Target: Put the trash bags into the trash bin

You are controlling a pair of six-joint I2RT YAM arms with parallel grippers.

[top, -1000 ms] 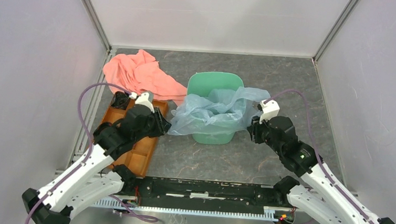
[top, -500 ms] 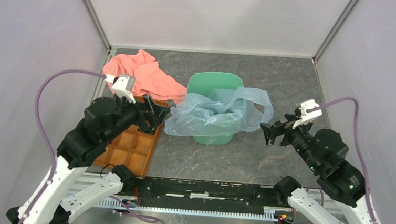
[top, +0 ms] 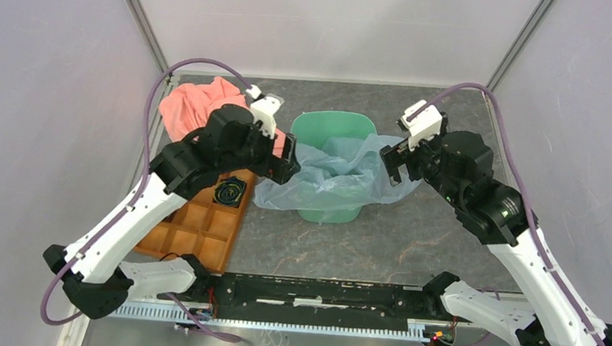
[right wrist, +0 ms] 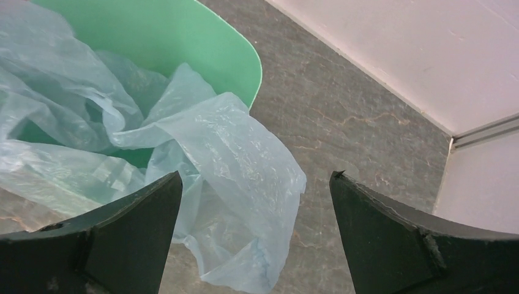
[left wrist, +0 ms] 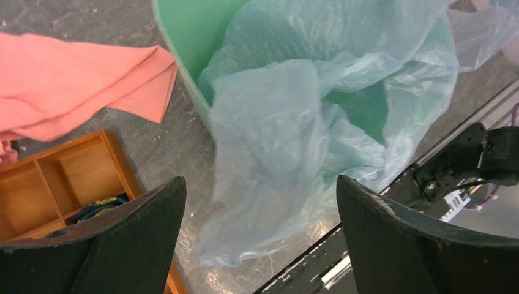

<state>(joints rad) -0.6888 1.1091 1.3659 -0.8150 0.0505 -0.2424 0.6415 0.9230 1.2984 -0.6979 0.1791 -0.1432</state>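
The trash bin's back rim is left uncovered by the trash bag, so I should grab the bag's flap (top: 274,193) beside the tray with my left gripper and pull it up and outward.
The mint-green trash bin (top: 334,127) stands mid-table. The pale blue trash bag (top: 328,178) lies crumpled in its mouth, spilling over the near-left rim and the right rim onto the table. My left gripper (top: 286,162) hovers open above the bin's left side, and the bag (left wrist: 294,122) and bin wall (left wrist: 190,37) lie below its spread fingers (left wrist: 258,180). My right gripper (top: 390,166) hovers open at the bin's right side, over the bag's hanging flap (right wrist: 235,177) beside the bin (right wrist: 183,37), with nothing between the jaws (right wrist: 256,174).
A salmon-pink cloth (top: 189,108) lies at the back left, partly under the left arm. An orange compartment tray (top: 202,223) sits left of the bin, with a dark coiled item (top: 230,190) in one cell. Walls enclose the table on three sides.
Both grippers opened and let go of the bag's edges, drew back, then swung up and forward beside the bin. The bag's right flap has dropped down.
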